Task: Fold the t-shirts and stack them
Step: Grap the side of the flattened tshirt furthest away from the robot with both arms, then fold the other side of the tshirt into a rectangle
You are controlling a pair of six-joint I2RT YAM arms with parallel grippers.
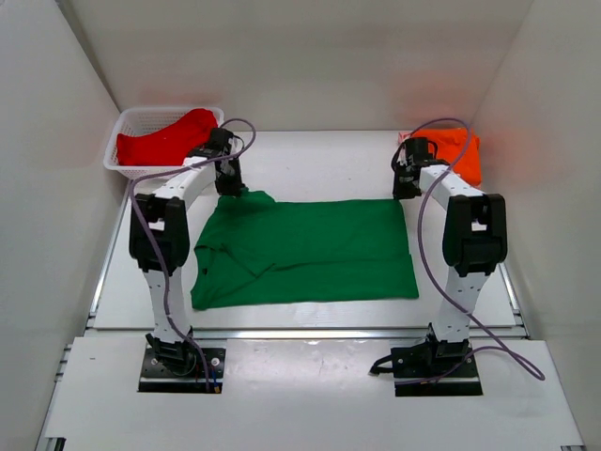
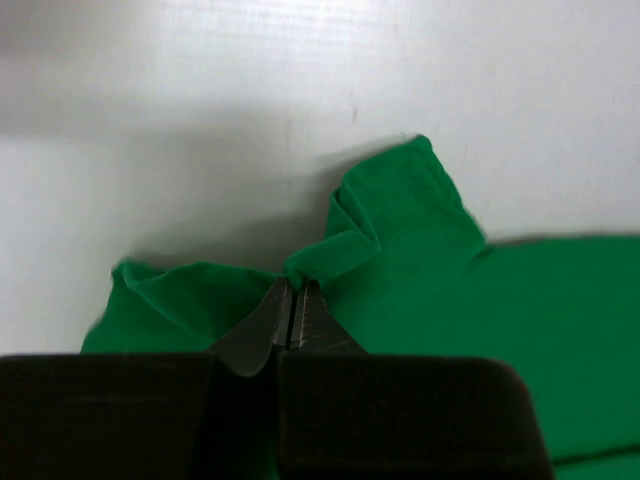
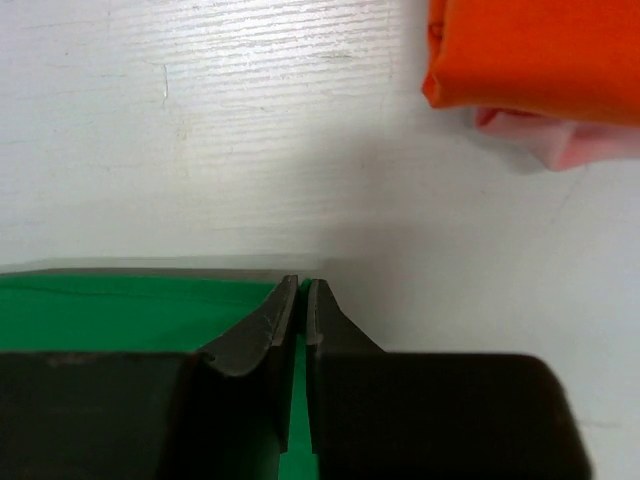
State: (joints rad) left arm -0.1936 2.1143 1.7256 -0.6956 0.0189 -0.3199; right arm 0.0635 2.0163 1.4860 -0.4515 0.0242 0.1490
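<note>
Next, my right gripper releases the green t-shirt's far corner halfway down its side edge (image 1: 408, 255), next to the long fold line.
The green t-shirt (image 1: 305, 249) lies spread on the table, collar toward the left. My left gripper (image 1: 231, 189) is shut on its far left corner, where the cloth bunches at the fingertips (image 2: 293, 290). My right gripper (image 1: 404, 193) is shut on its far right corner, with green cloth (image 3: 140, 310) pinched between the fingers (image 3: 302, 290). The orange t-shirt (image 1: 457, 150) lies folded at the far right and shows in the right wrist view (image 3: 540, 55). The red t-shirt (image 1: 167, 139) lies in the basket.
A white mesh basket (image 1: 129, 120) stands at the far left corner. White walls close in the table on three sides. Purple cables loop from both arms. Something pale pink (image 3: 560, 140) lies under the orange shirt.
</note>
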